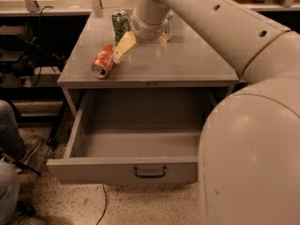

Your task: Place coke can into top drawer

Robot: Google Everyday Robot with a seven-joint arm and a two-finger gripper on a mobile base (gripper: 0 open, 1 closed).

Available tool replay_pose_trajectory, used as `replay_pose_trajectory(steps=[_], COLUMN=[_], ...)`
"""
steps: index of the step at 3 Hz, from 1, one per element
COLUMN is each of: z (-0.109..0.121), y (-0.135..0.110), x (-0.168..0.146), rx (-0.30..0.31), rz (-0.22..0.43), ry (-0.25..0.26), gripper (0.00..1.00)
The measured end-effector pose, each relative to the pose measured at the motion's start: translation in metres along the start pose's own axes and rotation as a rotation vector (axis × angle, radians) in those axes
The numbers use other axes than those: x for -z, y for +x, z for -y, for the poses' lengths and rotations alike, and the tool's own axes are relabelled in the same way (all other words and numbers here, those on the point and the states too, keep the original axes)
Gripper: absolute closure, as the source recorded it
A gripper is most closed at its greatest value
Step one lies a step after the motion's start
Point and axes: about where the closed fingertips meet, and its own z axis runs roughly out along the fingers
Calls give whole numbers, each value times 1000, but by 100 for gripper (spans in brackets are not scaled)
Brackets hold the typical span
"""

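The gripper I use will grip the middle of the coke can (105,59), across the can's rounded sides, and leave the end toward the drawer free.
The coke can (103,61) lies on its side on the grey cabinet top (187,64), near the front left. My gripper (138,46) hangs over the cabinet top just right of the can, open, with one tan finger (123,46) pointing down toward the can and close to it. It holds nothing. The top drawer (93,165) is pulled wide open below and is empty inside, with its dark bar handle (150,172) on the front.
A green can (120,25) stands upright behind the coke can. A white-and-green can (168,25) stands partly hidden behind my arm. My arm's bulk (248,149) fills the right side. A person's leg and shoe (14,144) are at the left, with a cable on the floor.
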Motion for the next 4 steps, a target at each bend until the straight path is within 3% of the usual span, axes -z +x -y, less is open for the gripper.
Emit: replay_pose_trajectory(steps=[1,2,3,4], z=[-4,-15,-33,-53], y=[-6,-17,-31,-44], x=[2,9,11,-10], rx=[-120,-230,-301,-363], rz=[-22,-4,-8,-67], ry=[16,-4,-22,-33], gripper=[0,0,0,0])
